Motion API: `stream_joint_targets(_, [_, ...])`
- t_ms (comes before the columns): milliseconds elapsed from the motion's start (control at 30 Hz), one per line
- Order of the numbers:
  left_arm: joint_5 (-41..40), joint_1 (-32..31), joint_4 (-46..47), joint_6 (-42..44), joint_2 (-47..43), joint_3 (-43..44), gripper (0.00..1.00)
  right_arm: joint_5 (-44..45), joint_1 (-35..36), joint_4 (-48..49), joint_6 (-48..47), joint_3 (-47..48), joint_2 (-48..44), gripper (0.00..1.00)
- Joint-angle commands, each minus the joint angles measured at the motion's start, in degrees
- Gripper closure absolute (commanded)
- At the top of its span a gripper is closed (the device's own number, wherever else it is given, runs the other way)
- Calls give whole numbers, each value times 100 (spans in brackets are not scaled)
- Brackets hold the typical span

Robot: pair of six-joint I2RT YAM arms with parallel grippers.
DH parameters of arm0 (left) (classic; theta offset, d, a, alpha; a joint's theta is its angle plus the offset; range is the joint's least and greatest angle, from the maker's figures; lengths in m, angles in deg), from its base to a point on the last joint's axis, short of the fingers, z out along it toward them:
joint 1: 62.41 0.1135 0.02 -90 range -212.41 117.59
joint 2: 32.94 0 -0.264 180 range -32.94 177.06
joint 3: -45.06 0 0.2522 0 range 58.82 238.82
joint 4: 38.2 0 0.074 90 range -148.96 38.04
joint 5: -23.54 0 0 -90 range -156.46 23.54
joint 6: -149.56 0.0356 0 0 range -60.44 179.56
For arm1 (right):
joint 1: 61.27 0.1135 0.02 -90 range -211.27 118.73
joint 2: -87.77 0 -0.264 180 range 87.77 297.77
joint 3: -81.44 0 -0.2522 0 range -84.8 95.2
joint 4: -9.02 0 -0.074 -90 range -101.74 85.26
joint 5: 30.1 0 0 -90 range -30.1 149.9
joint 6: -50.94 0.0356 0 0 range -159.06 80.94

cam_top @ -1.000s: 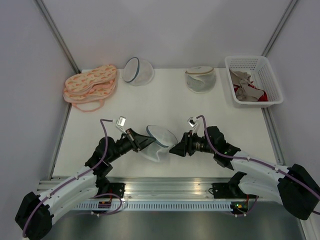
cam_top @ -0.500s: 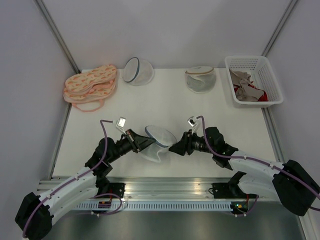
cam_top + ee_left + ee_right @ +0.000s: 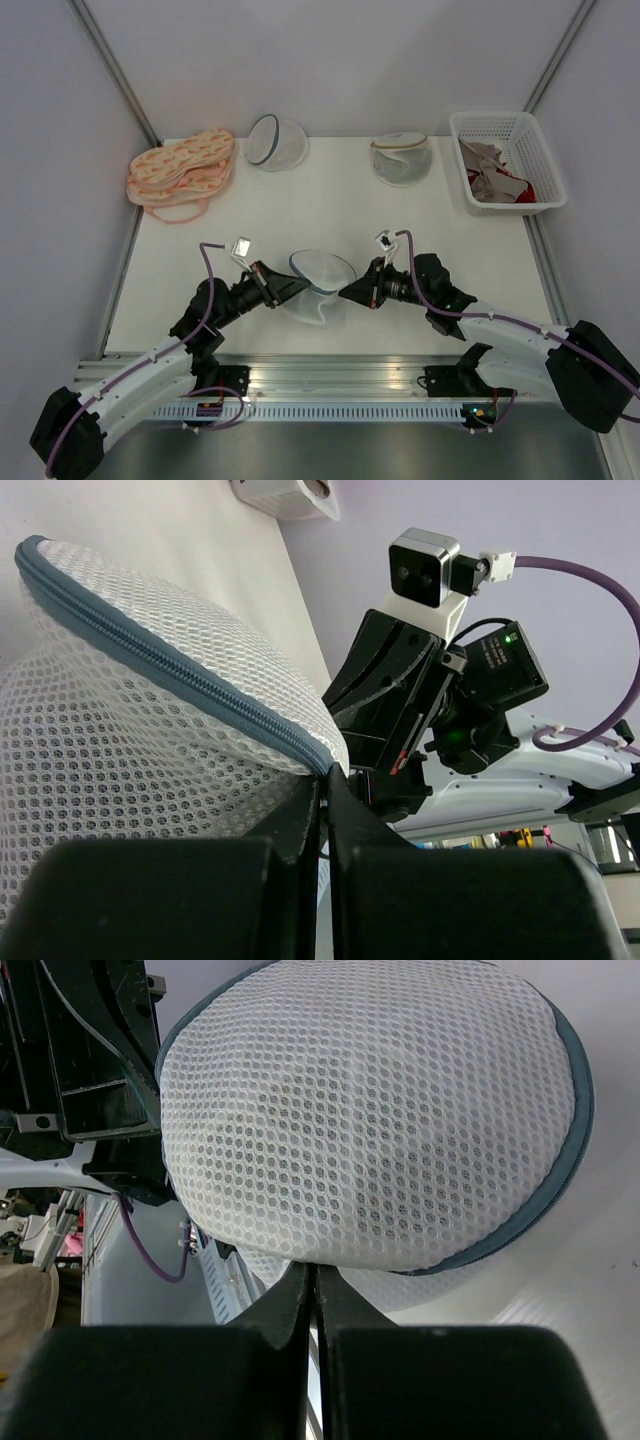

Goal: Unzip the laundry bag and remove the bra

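Note:
My left gripper is pinching just the edge of the zipper's rim with its fingers, so it should open and take the mesh [image 3: 328, 732] beside it deeper between them.
The laundry bag [image 3: 320, 280], a white mesh dome with a grey-blue zipper rim, hangs between my two grippers over the table's near middle. My left gripper [image 3: 293, 287] is shut on its left side; in the left wrist view the zipper rim [image 3: 180, 670] runs down into the closed tips of the left gripper [image 3: 328, 778]. My right gripper [image 3: 347, 293] is shut at the bag's right edge. The right wrist view has the right gripper [image 3: 312, 1270] pinching the lower edge of the mesh dome [image 3: 370, 1110]. The bra is hidden.
At the back stand a mesh dome with a navy rim [image 3: 277, 141] and one with a beige rim [image 3: 402, 158]. A white basket [image 3: 505, 125] at the back right holds pale and red garments. Pink padded garments [image 3: 182, 170] lie at the back left.
My right gripper has gone from open to shut at the bag's right edge. The bag and the left gripper have shifted slightly.

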Motion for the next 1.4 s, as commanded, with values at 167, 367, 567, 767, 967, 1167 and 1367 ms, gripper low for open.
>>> stream_joint_targets(167, [-157,-21,-407,217,-151,124,98,425,19,-1761,-855,421,-729,100])
stream_joint_targets(367, [-887,-13,-1244,947,165,589,98,1146,28,-4065,-1743,1054,-1090,100])
stream_joint_targets(567, [-1054,-4,-657,1501,1174,1029,98,945,28,-4261,-1665,1055,-1187,100])
stream_joint_targets(767, [-897,-4,820,1791,3011,1784,98,971,168,-3594,-1349,862,-811,100])
stream_joint_targets(967, [-421,-4,1182,1405,4042,2208,49,1366,291,-2627,-1058,747,-152,100])
stream_joint_targets(1167, [-913,-162,121,1018,2971,1725,28,1578,335,-2003,-830,756,183,99])
stream_joint_targets(1367, [-1272,-768,-279,256,2215,1119,28,1639,335,-1510,-619,782,245,100])
